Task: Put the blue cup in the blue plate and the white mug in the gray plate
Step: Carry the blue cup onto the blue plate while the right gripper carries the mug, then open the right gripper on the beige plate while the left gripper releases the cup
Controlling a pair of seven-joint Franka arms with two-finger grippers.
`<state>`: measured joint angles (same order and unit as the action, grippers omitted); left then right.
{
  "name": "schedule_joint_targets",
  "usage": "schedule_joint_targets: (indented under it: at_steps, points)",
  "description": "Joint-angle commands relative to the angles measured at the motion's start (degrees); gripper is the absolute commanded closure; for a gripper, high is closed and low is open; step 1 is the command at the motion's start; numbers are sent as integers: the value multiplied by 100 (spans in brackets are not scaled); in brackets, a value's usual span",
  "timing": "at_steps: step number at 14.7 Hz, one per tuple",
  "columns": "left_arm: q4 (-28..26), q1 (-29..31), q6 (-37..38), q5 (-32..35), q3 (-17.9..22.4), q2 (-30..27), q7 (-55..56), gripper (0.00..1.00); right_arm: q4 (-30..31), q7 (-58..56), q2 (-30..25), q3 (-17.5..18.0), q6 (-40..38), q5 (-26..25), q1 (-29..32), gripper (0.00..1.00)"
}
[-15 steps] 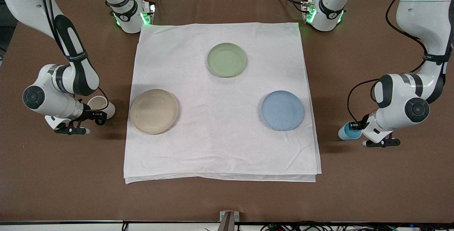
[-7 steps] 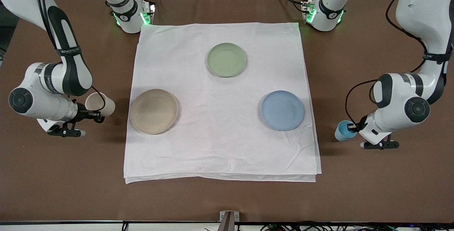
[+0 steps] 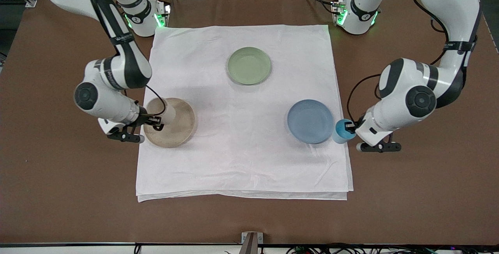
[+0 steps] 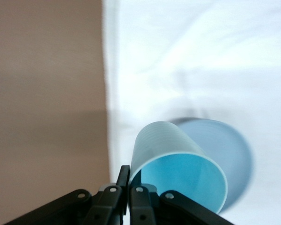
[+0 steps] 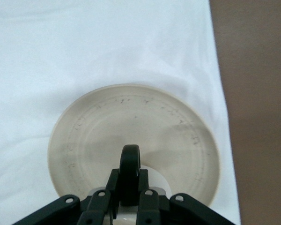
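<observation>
My left gripper is holding the blue cup, and I should let go of it close to the middle of the blue plate (image 3: pixel 307 124) (image 4: pixel 214 164).
My right gripper (image 3: pixel 157 121) is shut on the dark loop handle of the white mug (image 3: pixel 168 112) and holds it over the gray plate (image 3: pixel 180 128), near that plate's edge toward the right arm's end. In the right wrist view the gripper (image 5: pixel 129 182) clamps the handle, with the mug (image 5: pixel 157 180) above the gray plate (image 5: pixel 131 119). My left gripper (image 3: pixel 351 128) is shut on the rim of the blue cup (image 3: pixel 342 130), just beside the blue plate (image 3: pixel 310 121), over the cloth's edge. The left wrist view shows that gripper (image 4: pixel 129 177), the blue cup (image 4: pixel 178 161) and the blue plate (image 4: pixel 238 150).
A sage-green plate (image 3: pixel 249 65) lies on the white cloth (image 3: pixel 241 160), farther from the front camera than the other two plates. Brown table (image 3: pixel 421 191) surrounds the cloth. The arm bases stand along the table's back edge.
Both arms swung in toward the cloth. The right gripper carried the white mug from over the bare table to over the gray plate. The left gripper carried the blue cup to the blue plate's edge.
</observation>
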<state>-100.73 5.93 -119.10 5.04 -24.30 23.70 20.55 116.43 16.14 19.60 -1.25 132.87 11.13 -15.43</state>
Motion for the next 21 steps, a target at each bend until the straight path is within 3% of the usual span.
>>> schedule_joint_targets:
  at_steps: [1,5,6,7,10,12,14,15,16,17,18,21]
  points:
    - [-244,40,-16,-12,-355,-93,797,100,179,301,26,-68,266,127,-276,99]
    - [-342,-205,-333,32,-567,90,1679,100,152,293,167,-103,257,-23,-233,92]
    - [-342,-275,-350,50,-558,117,1776,100,143,293,158,-103,222,-23,-215,55]
    - [-368,-328,-359,93,-558,152,1899,100,117,302,158,-112,204,-23,-207,1]
    - [-772,-338,-824,313,-549,257,2207,99,-294,284,141,-121,-232,-23,-145,0]
    - [-799,-338,-895,322,-514,415,2216,98,-1109,206,106,-243,-1380,-145,21,0]
    - [-799,-338,-1036,322,-479,513,2330,87,-2032,-118,88,-288,-2594,-636,249,0]
    - [-790,-338,-1045,331,-418,565,2383,78,-2445,-390,70,-297,-3139,-769,442,0]
    - [-790,-338,-1045,322,-391,574,2409,50,-2763,-767,44,-297,-3588,-787,714,0]
    - [-790,-312,-1036,322,-391,540,2479,14,-3027,-1275,-26,-288,-4019,-787,995,0]
    - [-755,-259,-1010,331,-391,461,2541,0,-3238,-1628,-61,-297,-4337,-796,1224,0]
    - [-318,-119,-713,331,-391,110,2472,0,-3696,-1764,-79,-297,-5041,-805,1551,0]
